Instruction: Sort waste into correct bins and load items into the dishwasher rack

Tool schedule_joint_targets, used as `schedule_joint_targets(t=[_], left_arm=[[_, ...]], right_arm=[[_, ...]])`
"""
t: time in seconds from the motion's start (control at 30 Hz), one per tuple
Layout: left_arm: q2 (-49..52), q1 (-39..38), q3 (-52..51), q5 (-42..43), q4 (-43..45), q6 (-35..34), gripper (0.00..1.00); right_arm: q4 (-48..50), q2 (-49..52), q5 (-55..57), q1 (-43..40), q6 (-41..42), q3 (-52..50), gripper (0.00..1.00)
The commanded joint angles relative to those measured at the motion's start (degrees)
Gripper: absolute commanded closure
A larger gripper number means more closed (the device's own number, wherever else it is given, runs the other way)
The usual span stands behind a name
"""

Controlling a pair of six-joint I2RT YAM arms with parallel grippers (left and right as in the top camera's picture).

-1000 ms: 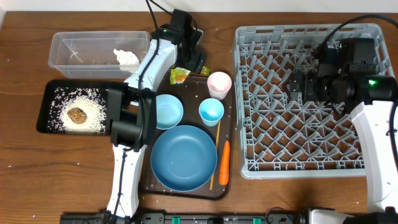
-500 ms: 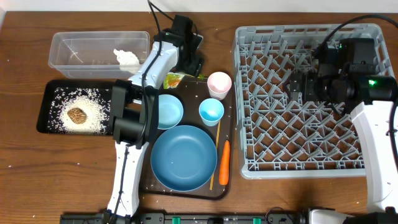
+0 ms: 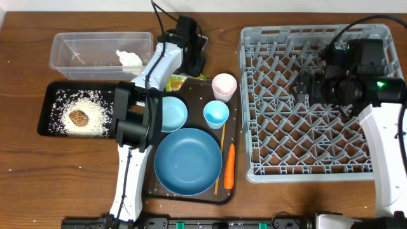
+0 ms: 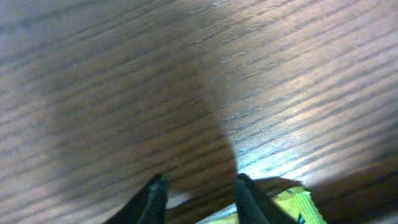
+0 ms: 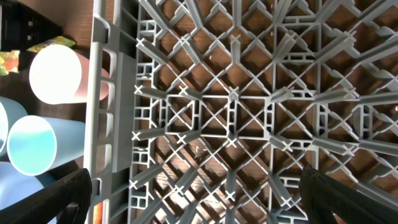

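My left gripper should open its fingers and grip the wrapper point(image 3: 173, 83) deeper before lifting it, because only the edge of the yellow-green wrapper reaches between them.
The yellow-green wrapper point(image 3: 173, 81) lies at the serving tray's far left corner. My left gripper point(image 3: 193, 69) is low over it. In the left wrist view the wrapper point(image 4: 292, 202) reaches in past the right finger of my left gripper point(image 4: 199, 180), whose jaws stand partly apart. My right gripper point(image 3: 304, 86) hovers wide open over the grey dishwasher rack point(image 3: 254, 38); nothing sits between its fingers point(image 5: 196, 180). On the tray are the blue plate point(image 3: 188, 160), bowl point(image 3: 172, 113), blue cup point(image 3: 216, 113), pink cup point(image 3: 224, 84), carrot point(image 3: 229, 165) and chopsticks point(image 3: 219, 159).
The clear tub point(image 3: 70, 51) at the far left holds crumpled tissue point(image 3: 129, 58). The black tray point(image 3: 48, 95) in front of it holds rice point(image 3: 95, 117) and a brown lump point(image 3: 79, 117). The dark-brown serving tray point(image 3: 152, 184) sits between the bins and the rack.
My left gripper's jaws have narrowed, and it has moved slightly down. The wrapper has slid left toward the tray corner. The right arm has not moved.
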Motion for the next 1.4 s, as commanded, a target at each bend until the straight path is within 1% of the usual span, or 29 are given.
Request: schedule_joint_targets(t=[0.0, 0.07, 0.13, 0.23, 0.4, 0.63, 0.8, 1.1, 1.17, 1.2, 1.3, 1.33, 1.37], left_arm=[[-4.07, 0.39, 2.4, -2.84, -1.68, -0.13, 0.45], [-6.25, 0.37, 2.4, -3.89, -3.02, -0.11, 0.34], [-8.17, 0.39, 2.4, -4.02, -4.72, -0.09, 0.26], [-9.73, 0.37, 2.4, -4.02, -7.48, 0.9, 0.21], [-9.64, 0.37, 1.81, -4.0, -12.5, 4.74, 0.2], [-8.15, 0.37, -0.79, -4.0, -12.83, 8.55, 0.13], [-6.25, 0.37, -1.01, -4.02, -13.0, 8.7, 0.13], [-4.7, 0.37, -1.01, -4.0, -10.62, 8.7, 0.13], [-3.85, 0.37, -1.01, -4.0, -10.43, 8.72, 0.14], [-3.5, 0.37, -1.01, -4.02, -10.21, 8.74, 0.18], [-2.99, 0.39, -1.01, -4.04, -9.25, 8.9, 0.39], [-2.99, 0.39, -1.01, -4.04, -8.7, 8.9, 0.48], [-2.99, 0.39, -1.01, -4.04, -8.13, 8.87, 0.54]], right_arm=[[-0.15, 0.2, 0.39, -0.5, -0.04, 0.17, 0.01], [-0.17, 0.2, 0.39, -0.5, -0.04, 0.17, 0.01], [-0.17, 0.2, 0.39, -0.5, -0.04, 0.17, 0.01], [-0.15, 0.2, 0.39, -0.5, -0.04, 0.17, 0.01], [-0.15, 0.2, 0.39, -0.5, -0.07, 0.17, 0.01], [-0.22, 0.2, 0.37, -0.5, -0.04, 0.17, 0.01], [-0.17, 0.2, 0.37, -0.5, -0.04, 0.17, 0.01], [-0.17, 0.2, 0.39, -0.5, -0.04, 0.17, 0.01], [-0.17, 0.2, 0.39, -0.5, -0.04, 0.17, 0.01], [-0.17, 0.2, 0.39, -0.5, -0.04, 0.17, 0.01], [-0.13, 0.2, 0.39, -0.5, -0.07, 0.17, 0.01], [-0.15, 0.2, 0.42, -0.5, -0.07, 0.17, 0.01], [-0.15, 0.2, 0.42, -0.5, -0.07, 0.17, 0.01]])
